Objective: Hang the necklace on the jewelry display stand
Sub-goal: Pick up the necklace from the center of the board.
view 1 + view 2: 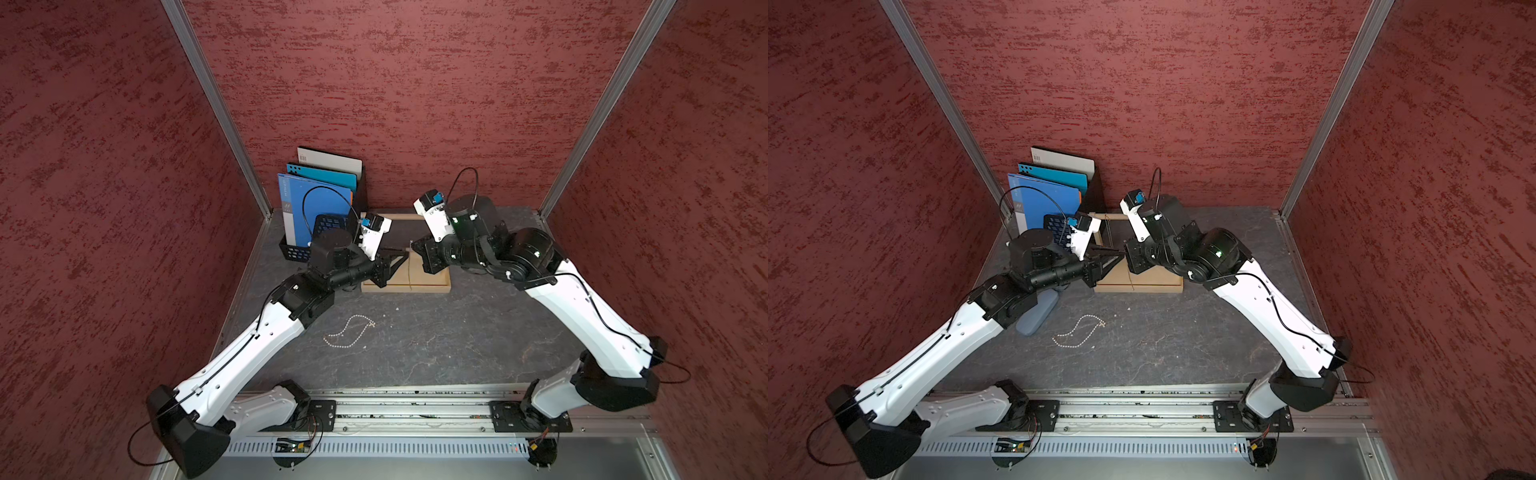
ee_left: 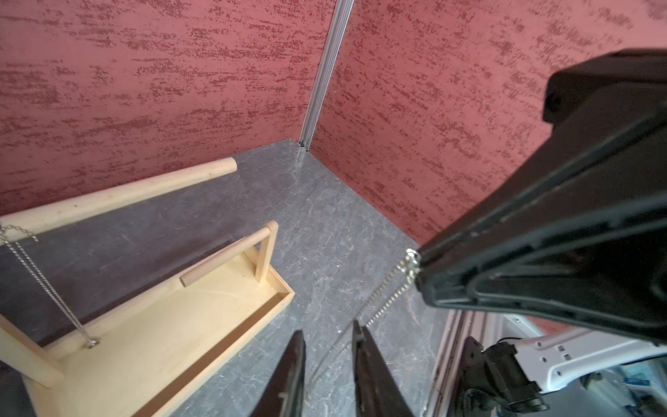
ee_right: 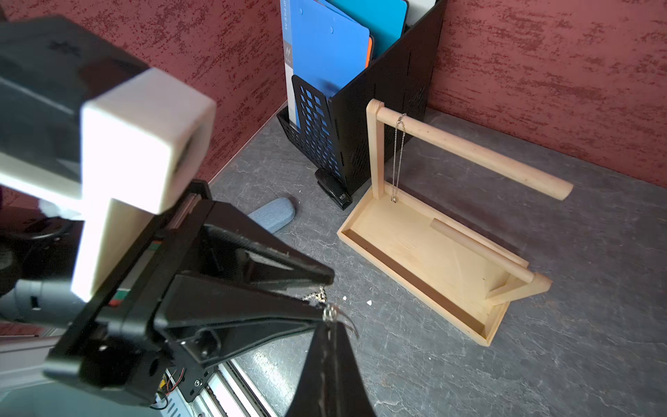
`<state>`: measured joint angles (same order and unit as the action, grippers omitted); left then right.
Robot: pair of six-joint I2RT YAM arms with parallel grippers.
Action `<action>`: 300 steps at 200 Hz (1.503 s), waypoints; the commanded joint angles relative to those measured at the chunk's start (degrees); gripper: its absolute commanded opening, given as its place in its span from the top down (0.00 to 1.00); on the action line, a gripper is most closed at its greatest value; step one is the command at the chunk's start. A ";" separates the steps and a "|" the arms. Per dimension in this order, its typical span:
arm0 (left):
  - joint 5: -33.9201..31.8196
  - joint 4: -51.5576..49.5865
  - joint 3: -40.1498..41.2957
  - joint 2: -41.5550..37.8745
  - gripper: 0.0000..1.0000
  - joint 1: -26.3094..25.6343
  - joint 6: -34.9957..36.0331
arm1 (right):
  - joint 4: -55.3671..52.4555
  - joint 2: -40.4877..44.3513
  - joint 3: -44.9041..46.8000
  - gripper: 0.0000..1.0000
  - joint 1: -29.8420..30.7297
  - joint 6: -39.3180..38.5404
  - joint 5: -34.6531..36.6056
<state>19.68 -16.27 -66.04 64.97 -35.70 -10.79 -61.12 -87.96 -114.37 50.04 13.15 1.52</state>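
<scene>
I should open my left gripper, come closer and pinch the necklace near the clasp (image 2: 401, 272), because the necklace hangs loose just beyond my left gripper's fingertips below the clasp.
The necklace (image 2: 393, 289), a thin silver chain, is pinched at its clasp (image 3: 329, 313) by my right gripper (image 3: 330, 321), which is shut. From there it hangs down (image 1: 410, 270) in front of the jewelry display stand (image 1: 405, 288) (image 1: 1138, 288). My left gripper (image 2: 328, 330) faces the right one tip to tip. Its fingers stand a little apart and the chain hangs just beyond their tips. The stand's pale tray (image 3: 415, 252) and long crossbar (image 3: 469, 148) (image 2: 144, 191) lie just behind both grippers.
Another silver chain (image 3: 398, 155) (image 2: 47, 285) hangs on the crossbar near the post. A pearl bead necklace (image 1: 349, 331) (image 1: 1079, 331) lies on the grey table. A black file rack (image 1: 320, 199) with blue folders stands back left, with a stapler (image 3: 334, 189) and a grey-blue pouch (image 3: 272, 216) nearby.
</scene>
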 commanded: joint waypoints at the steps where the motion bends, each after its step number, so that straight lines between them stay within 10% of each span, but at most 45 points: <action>1: 0.13 2.49 -1.55 0.82 0.72 -0.23 -0.81 | 0.38 0.68 0.76 1.00 0.32 -0.18 -1.60; 63: 0.97 3.71 -1.03 0.78 0.88 -0.18 -0.82 | 0.65 0.60 1.52 1.00 0.32 0.00 -1.24; 207: -2.54 1.92 0.71 -0.98 0.65 -2.60 -1.26 | -0.30 -0.63 0.12 1.00 0.30 2.07 3.58; 300: -4.11 0.15 -2.12 1.53 1.00 -3.33 -0.46 | -2.27 -1.08 0.11 1.00 0.32 2.28 7.01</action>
<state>16.36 -14.87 -66.63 67.37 -38.70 -12.05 -61.84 -88.73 -113.19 50.04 14.76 5.15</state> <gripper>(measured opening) 0.048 0.047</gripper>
